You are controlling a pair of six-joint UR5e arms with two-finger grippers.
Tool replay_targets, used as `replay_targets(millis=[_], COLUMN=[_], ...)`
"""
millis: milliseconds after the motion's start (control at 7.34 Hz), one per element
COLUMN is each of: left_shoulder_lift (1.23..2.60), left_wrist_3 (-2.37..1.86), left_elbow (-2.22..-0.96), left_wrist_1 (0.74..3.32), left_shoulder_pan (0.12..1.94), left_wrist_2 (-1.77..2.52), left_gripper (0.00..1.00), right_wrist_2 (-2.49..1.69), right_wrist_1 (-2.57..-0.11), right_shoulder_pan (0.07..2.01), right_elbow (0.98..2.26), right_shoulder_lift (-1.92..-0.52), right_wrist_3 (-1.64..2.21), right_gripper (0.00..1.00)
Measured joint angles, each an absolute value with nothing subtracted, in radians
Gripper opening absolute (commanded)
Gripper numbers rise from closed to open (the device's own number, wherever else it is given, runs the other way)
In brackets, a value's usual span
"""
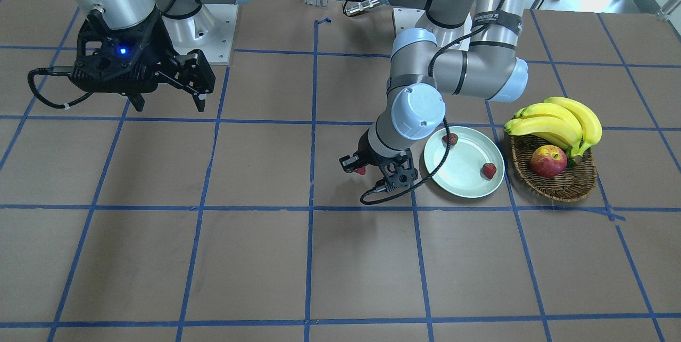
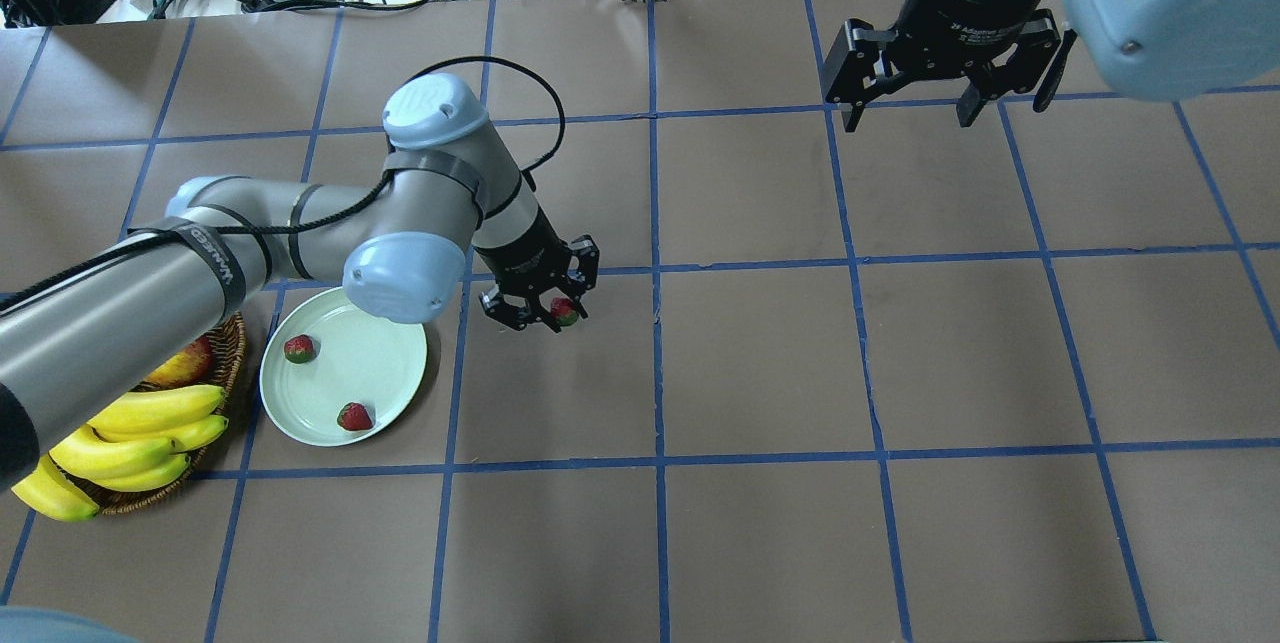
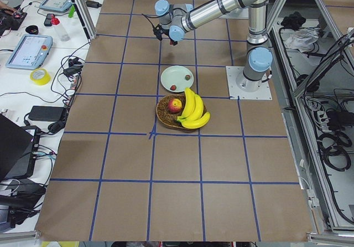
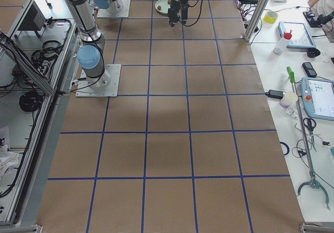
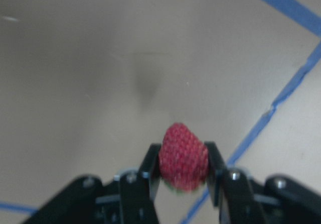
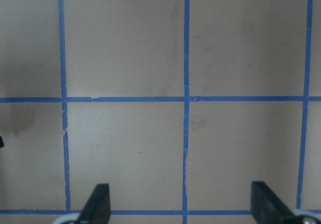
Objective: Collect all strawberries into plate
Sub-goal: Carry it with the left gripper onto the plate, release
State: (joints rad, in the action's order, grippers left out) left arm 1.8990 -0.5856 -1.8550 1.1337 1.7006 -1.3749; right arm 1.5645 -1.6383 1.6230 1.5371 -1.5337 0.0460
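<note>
I should let go of the strawberry, which is held above the table now, with my left gripper on the clear part of the plate (image 1: 454, 173) facing away from the basket.
A red strawberry (image 5: 183, 157) sits clamped between the fingers of my left gripper (image 2: 545, 311), held above the table just right of the plate in the overhead view; the same strawberry (image 2: 565, 311) (image 1: 360, 170) shows at the fingertips. The pale mint plate (image 2: 385, 363) (image 1: 468, 150) holds two strawberries: one strawberry (image 2: 298, 349) (image 1: 450, 139) near the rim toward the robot, another strawberry (image 2: 354, 416) (image 1: 489, 171) near the far rim. My right gripper (image 2: 945, 108) (image 1: 169, 101) hangs open and empty, high over the far side of the table.
A brown wicker basket (image 2: 232, 343) (image 1: 558, 185) with an apple (image 1: 548, 161) and a bunch of bananas (image 1: 558, 121) stands beside the plate, on the side away from the gripper. Blue tape lines grid the brown tabletop (image 2: 760, 363).
</note>
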Motion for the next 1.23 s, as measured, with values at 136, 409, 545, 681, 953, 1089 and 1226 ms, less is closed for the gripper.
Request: replay_targets(millis=[136,409,545,681,953,1089,1226], left_shoulder_lift=[1.890,1.878,1.879,1.880,1.880,1.882,1.888], left_wrist_3=[-0.525,-0.372,-0.279,-0.209,-0.143,-0.112,-0.085], left_elbow=[-1.808,-1.779,-1.787,-1.816,-1.876,-1.891,-1.901], left_wrist_1=[1.226,1.311,1.323,1.324,1.301,1.295,1.292], left_shoulder_pan=[1.655,1.545,1.493,1.449,1.408,1.400,1.396], left_wrist_2=[-1.439,-1.502,-1.523,-1.542,-1.561,-1.585,-1.620], left_gripper=[0.00,0.00,0.00,0.00,0.00,0.22,0.91], right_wrist_2=[1.564,1.564,1.564,1.564,1.564,1.563,1.563], right_wrist_1=[-1.638,-1.638,-1.637,-1.637,-1.638,-1.640,-1.642], right_shoulder_pan=[1.623,1.623,1.623,1.624,1.624,1.623,1.623], right_elbow=[1.537,1.537,1.537,1.537,1.547,1.552,1.555], right_shoulder_lift=[-1.533,-1.533,-1.534,-1.534,-1.534,-1.534,-1.534], right_wrist_3=[0.046,0.046,0.046,0.046,0.045,0.045,0.045], right_gripper=[1.00,1.00,1.00,1.00,1.00,1.00,1.00])
